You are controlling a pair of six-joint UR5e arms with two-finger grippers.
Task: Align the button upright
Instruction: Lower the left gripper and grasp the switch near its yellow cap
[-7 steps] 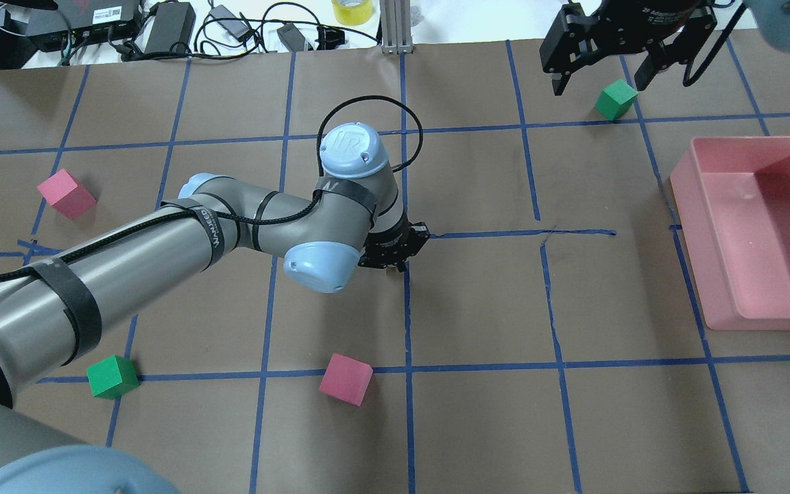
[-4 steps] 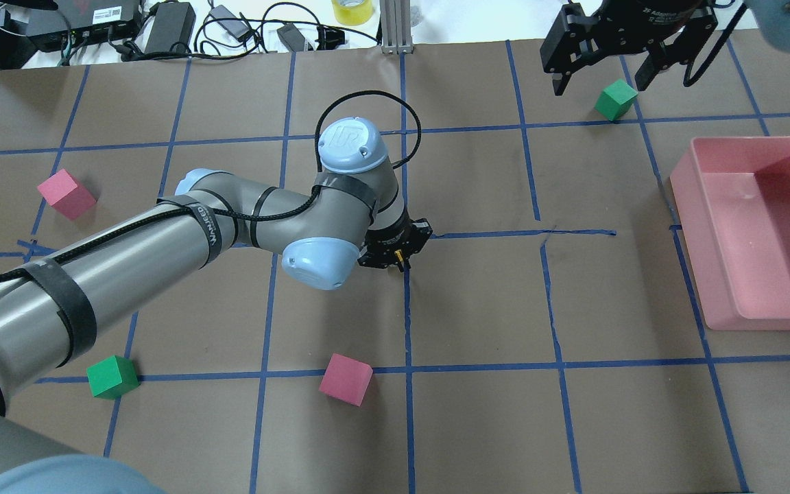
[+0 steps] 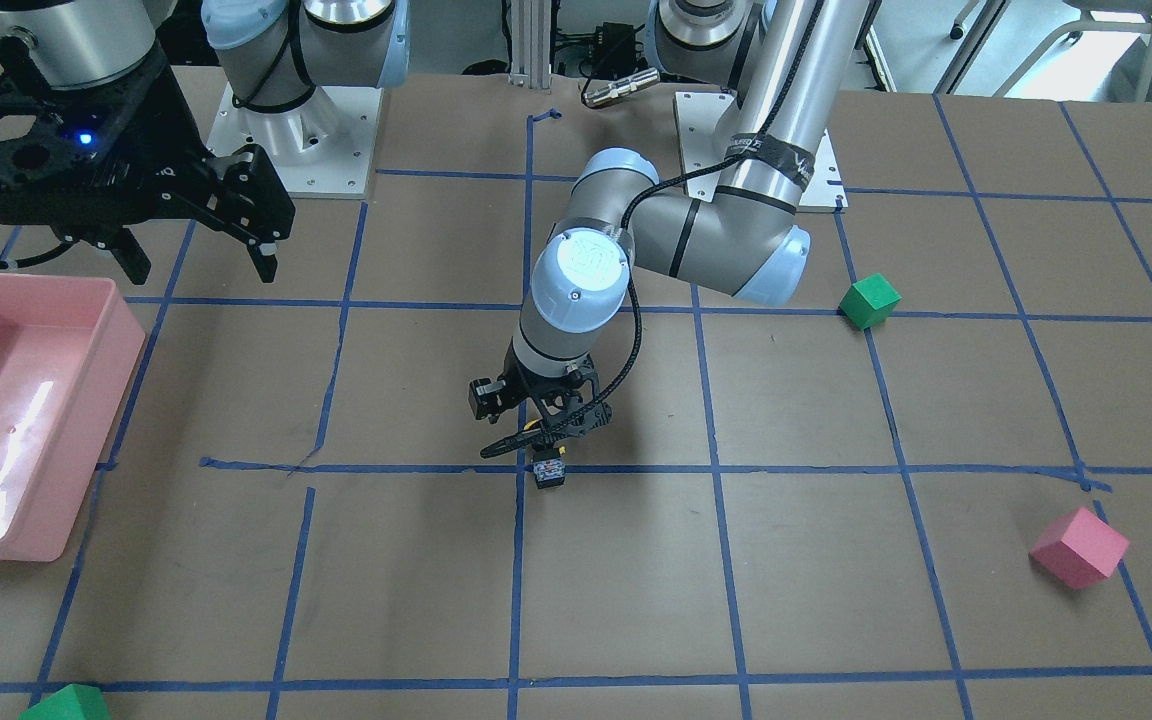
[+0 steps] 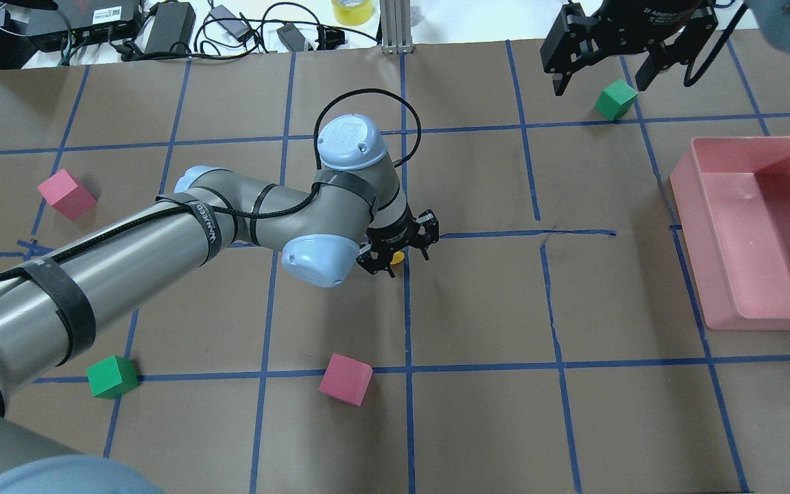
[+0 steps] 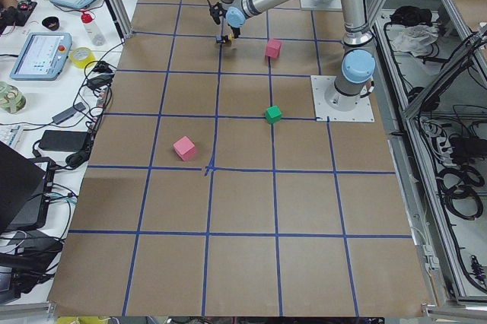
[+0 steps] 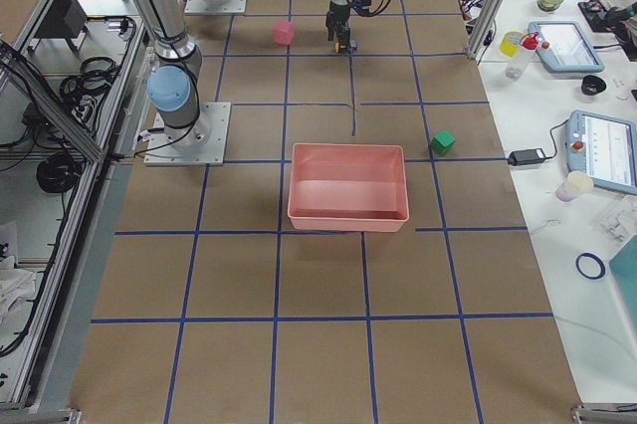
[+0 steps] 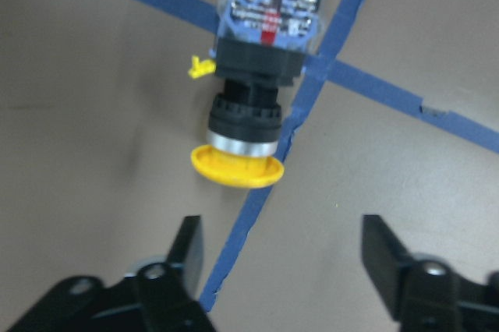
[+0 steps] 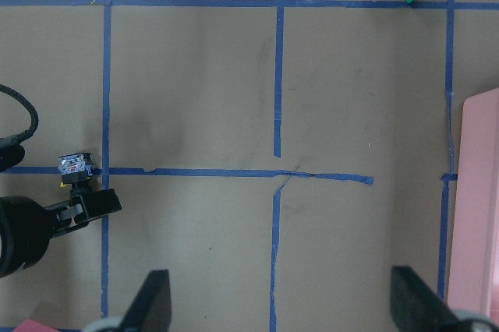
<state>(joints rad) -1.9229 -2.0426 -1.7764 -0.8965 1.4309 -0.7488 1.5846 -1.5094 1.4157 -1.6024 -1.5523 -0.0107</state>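
Observation:
My left gripper will swing the button crosswise first, as the yellow cap points end-on at its open fingers, and then pinch the cap's rim (image 7: 270,172) and lift.
The button (image 7: 253,98) lies on its side on a blue tape crossing, yellow cap toward my left gripper and clear blue and black base block away from it. It also shows in the front view (image 3: 548,471), and its cap (image 4: 398,258) shows in the overhead view. My left gripper (image 7: 282,242) is open and tilted just above the cap, with one finger on each side and neither touching it; it also shows in the overhead view (image 4: 403,248). My right gripper (image 4: 601,82) is open and empty at the far right, close to a green cube (image 4: 616,99).
A pink bin (image 4: 703,206) stands at the right edge. Pink cubes (image 4: 66,193) (image 4: 345,379) and a green cube (image 4: 112,377) lie on the left and near side. Cables and power bricks (image 4: 169,27) lie beyond the far edge.
My left gripper has opened and tilted back a little. The button it covered now lies free on the tape crossing, its yellow cap showing. The right arm has not moved.

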